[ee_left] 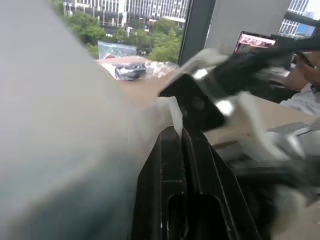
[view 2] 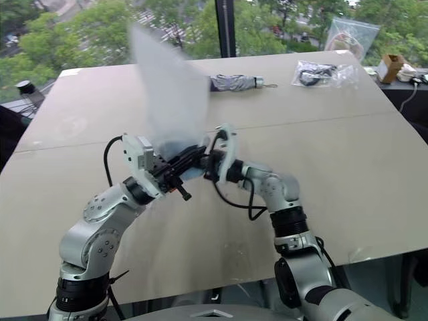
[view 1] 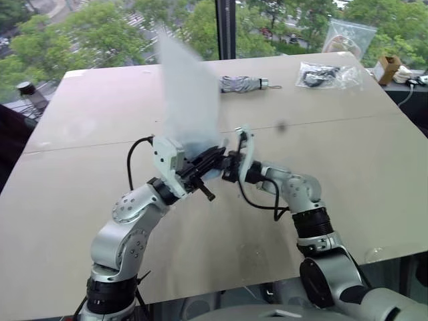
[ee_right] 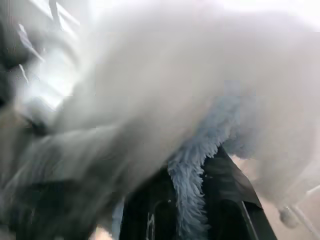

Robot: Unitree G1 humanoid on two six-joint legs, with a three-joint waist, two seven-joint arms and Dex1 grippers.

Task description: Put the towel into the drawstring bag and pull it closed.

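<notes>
I am going to use my right gripper to lay the light blue towel down in the bag, just on the near side of the table's seam (view 1: pixel 232 147).
The white drawstring bag (view 1: pixel 189 93) stands up in the air above the middle of the table, blurred, with its lower end at my two grippers. My left gripper (view 1: pixel 215 155) is shut on a fold of the bag's thin fabric (ee_left: pixel 172 107). Facing it and almost touching, my right gripper (view 1: pixel 231 164) is shut on the light blue towel (ee_right: pixel 192 175). The towel's terry edge runs between the right fingers, and the bag's fabric (ee_right: pixel 165 75) drapes over and around it. A bluish patch shows through the bag's bottom (view 1: pixel 200 148).
A folded grey umbrella (view 1: pixel 244 83) lies at the back of the table (view 1: pixel 80 174). A clear plastic bag with dark contents (view 1: pixel 328 75) and another clear bag (view 1: pixel 348 37) sit at the back right, beside a small cardboard box (view 1: pixel 388 67).
</notes>
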